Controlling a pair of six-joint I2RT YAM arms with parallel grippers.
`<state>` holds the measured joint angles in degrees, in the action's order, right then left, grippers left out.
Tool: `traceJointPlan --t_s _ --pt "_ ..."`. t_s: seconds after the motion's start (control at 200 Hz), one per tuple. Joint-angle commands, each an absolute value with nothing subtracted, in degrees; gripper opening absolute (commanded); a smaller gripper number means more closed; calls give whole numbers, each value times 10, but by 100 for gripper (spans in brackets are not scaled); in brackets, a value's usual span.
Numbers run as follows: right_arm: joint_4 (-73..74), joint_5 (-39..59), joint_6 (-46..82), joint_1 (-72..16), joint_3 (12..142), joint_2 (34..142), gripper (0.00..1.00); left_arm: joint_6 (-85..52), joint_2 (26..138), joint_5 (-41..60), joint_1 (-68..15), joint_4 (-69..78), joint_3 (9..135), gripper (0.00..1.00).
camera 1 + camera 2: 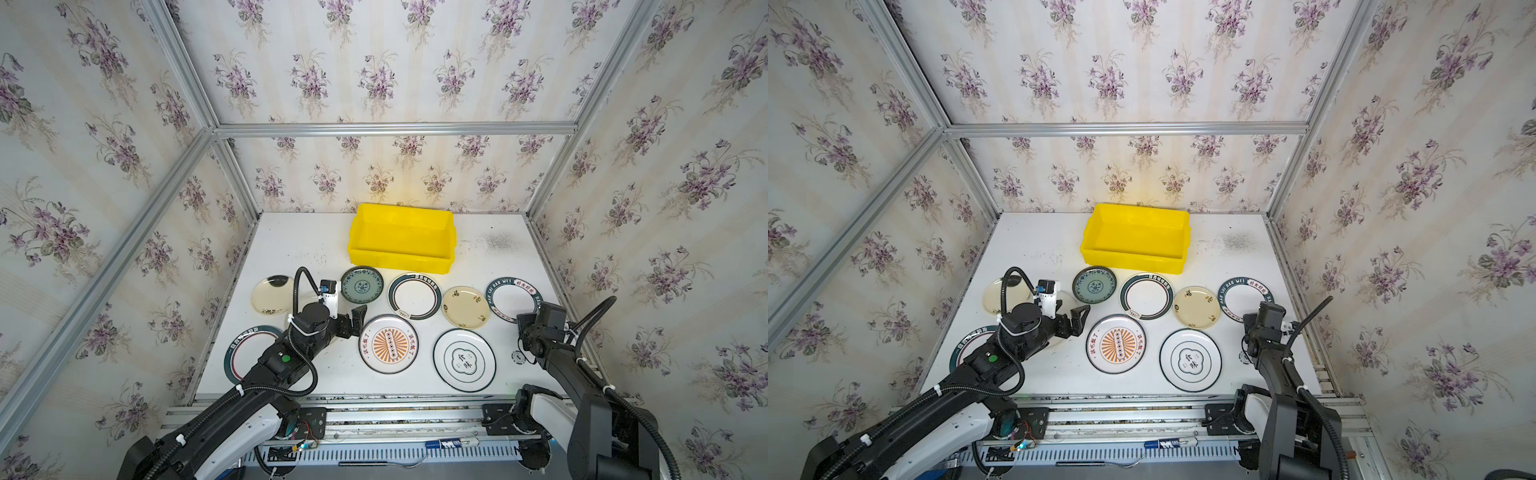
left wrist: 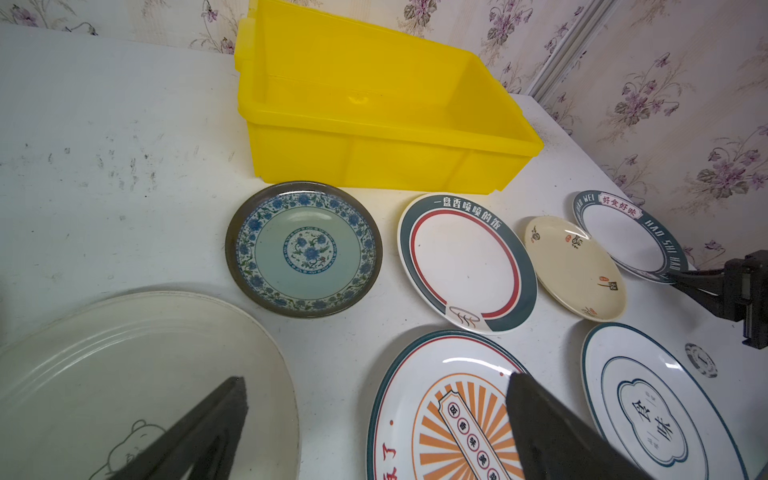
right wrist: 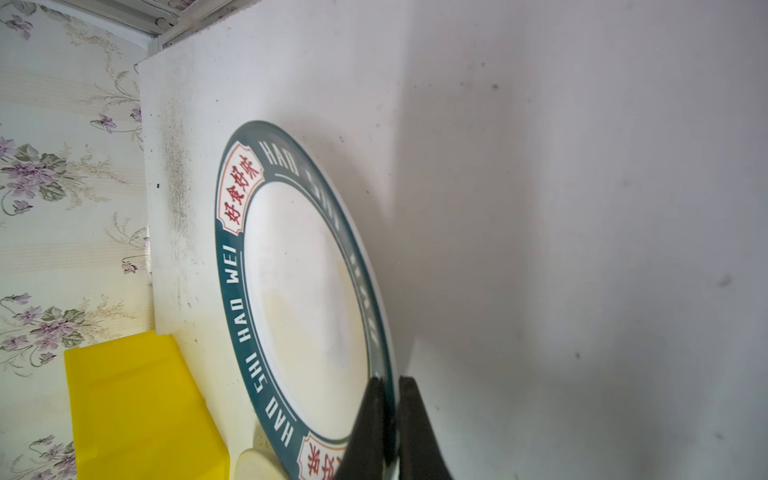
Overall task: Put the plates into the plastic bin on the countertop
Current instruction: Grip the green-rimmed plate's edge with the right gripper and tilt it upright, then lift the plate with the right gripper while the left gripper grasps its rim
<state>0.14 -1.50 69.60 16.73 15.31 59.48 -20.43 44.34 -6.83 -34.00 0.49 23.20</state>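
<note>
Next, I close my left gripper on the "HAO SHI HAO WEI" plate's rim, on the side (image 1: 492, 290) (image 2: 577, 209) opposite my right gripper, to take it over.
The yellow plastic bin (image 1: 401, 239) (image 2: 374, 112) stands empty at the back of the white countertop (image 1: 291, 245). Several plates lie in front of it. My right gripper (image 3: 390, 382) (image 1: 524, 322) is shut on the rim of the dark-green-rimmed "HAO SHI HAO WEI" plate (image 3: 303, 282) (image 1: 513, 299) at the far right. My left gripper (image 2: 376, 380) (image 1: 358, 322) hangs open and empty, between a pale bear-marked plate (image 2: 124, 374) and the orange sunburst plate (image 2: 453, 415) (image 1: 388, 344). A teal floral plate (image 2: 303, 249) lies just in front of the bin.
A red-ringed plate (image 1: 414, 296), a small cream plate (image 1: 465, 307) and a cloud-marked plate (image 1: 464, 360) fill the middle. Two more plates (image 1: 272, 295) (image 1: 245, 349) lie at the left, partly under my left arm. A small round token (image 1: 518, 357) lies near my right arm.
</note>
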Motion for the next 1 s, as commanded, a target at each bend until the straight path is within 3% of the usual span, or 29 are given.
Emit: traceJointPlan --t_s 0.0,0.15,0.995 --pt "-52 -12 676 167 161 614 5 -197 446 -85 -339 12 236 100" --pt "-39 -3 674 167 167 637 0 -198 445 -87 -339 10 237 100" --pt "-104 -31 557 167 279 545 0 -201 452 -72 -339 10 239 100"
